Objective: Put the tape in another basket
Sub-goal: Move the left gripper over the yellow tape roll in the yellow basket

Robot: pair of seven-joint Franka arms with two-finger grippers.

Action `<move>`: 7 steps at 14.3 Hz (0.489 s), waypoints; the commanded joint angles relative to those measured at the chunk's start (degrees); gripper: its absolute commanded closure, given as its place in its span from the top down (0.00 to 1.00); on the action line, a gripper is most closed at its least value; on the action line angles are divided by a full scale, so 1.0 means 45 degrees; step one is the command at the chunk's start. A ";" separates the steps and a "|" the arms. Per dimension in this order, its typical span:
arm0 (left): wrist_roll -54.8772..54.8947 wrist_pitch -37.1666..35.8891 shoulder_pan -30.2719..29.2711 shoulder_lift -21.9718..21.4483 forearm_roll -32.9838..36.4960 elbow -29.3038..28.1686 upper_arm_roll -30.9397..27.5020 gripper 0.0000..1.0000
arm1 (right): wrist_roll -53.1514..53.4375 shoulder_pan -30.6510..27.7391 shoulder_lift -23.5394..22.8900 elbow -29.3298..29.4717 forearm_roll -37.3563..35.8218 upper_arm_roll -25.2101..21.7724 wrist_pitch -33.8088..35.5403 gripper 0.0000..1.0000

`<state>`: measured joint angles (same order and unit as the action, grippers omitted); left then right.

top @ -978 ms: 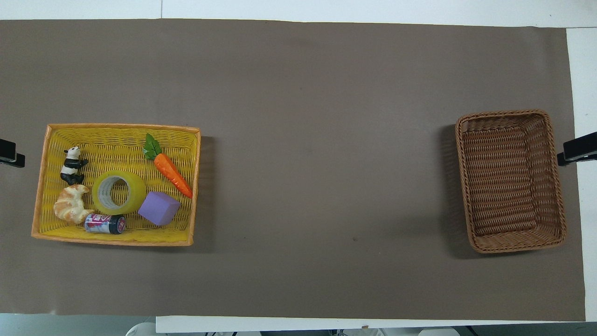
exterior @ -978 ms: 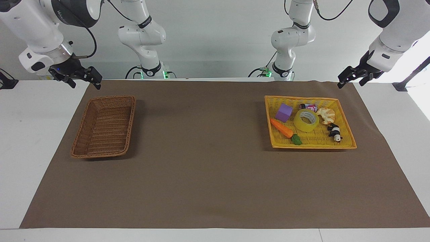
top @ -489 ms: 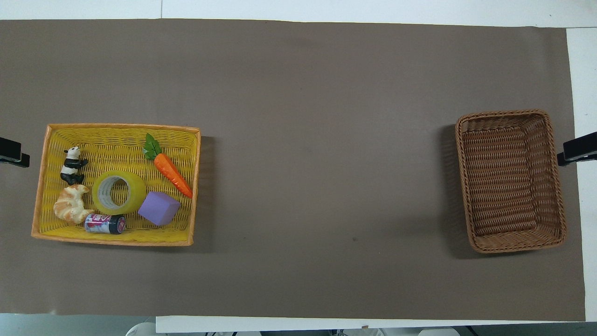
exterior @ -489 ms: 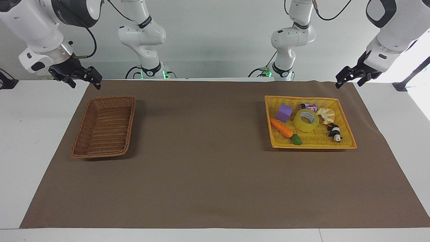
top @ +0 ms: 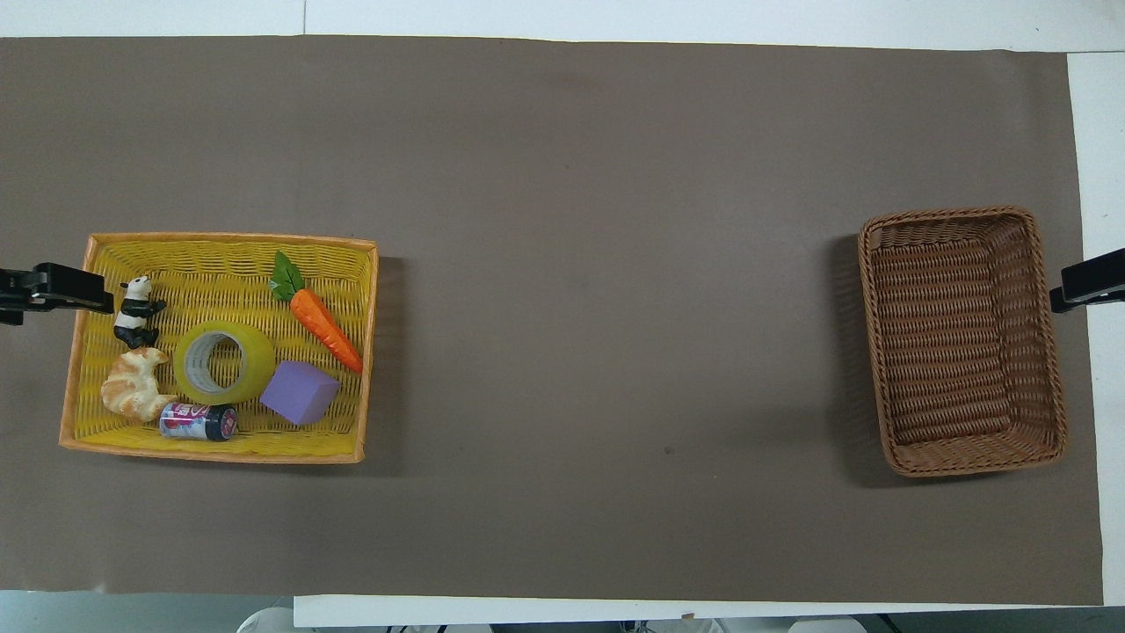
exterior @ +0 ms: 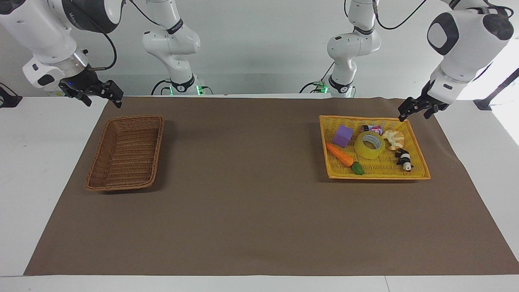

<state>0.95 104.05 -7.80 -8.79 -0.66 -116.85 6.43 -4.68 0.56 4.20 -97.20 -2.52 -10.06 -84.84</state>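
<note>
Next, I close my left gripper on the tape's side (top: 190, 362) that is nearest the croissant, which is across the ring from the purple cube.
The tape (exterior: 369, 144) lies flat in the yellow tray (exterior: 377, 176) at the left arm's end of the table; it also shows in the overhead view (top: 223, 361). The brown wicker basket (exterior: 119, 187) stands empty at the right arm's end, seen from above too (top: 879, 352). My left gripper (exterior: 412, 115) is open and empty, up in the air over the tray's edge at the left arm's end; in the overhead view (top: 53, 290) it reaches over the rim beside the panda. My right gripper (exterior: 103, 101) is open and empty, waiting beside the brown basket, also in the overhead view (top: 1085, 286).
The tray (top: 211, 453) also holds a purple cube (top: 300, 393), a toy carrot (top: 325, 327), a panda figure (top: 136, 309), a croissant (top: 132, 394) and a small can (top: 199, 421), all close around the tape. A brown mat (exterior: 243, 202) covers the table.
My left gripper has come down over the yellow tray's edge. The right arm and all objects have not moved.
</note>
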 commanded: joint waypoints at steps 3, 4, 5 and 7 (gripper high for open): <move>0.0628 0.4171 -0.0258 0.0307 0.0185 -0.3323 -0.0082 1.00 | -0.0172 -0.0124 0.0160 -0.0119 -0.0104 0.0088 0.0005 1.00; 0.0629 0.5111 -0.0413 0.0563 0.0185 -0.3735 -0.0082 1.00 | -0.0172 -0.0124 0.0160 -0.0119 -0.0123 0.0088 0.0025 1.00; 0.0609 0.5295 -0.0453 0.0624 0.0185 -0.3875 -0.0082 1.00 | -0.0172 -0.0124 0.0160 -0.0119 -0.0104 0.0088 0.0025 1.00; 0.0629 0.5394 -0.0434 0.0857 0.0185 -0.3993 -0.0082 1.00 | -0.0172 -0.0124 0.0160 -0.0119 -0.0104 0.0107 0.0006 1.00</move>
<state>3.05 126.77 -9.40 -4.88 -0.61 -133.74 6.02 -4.68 0.56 4.20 -97.20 -2.52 -10.06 -84.84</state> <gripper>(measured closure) 0.000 0.000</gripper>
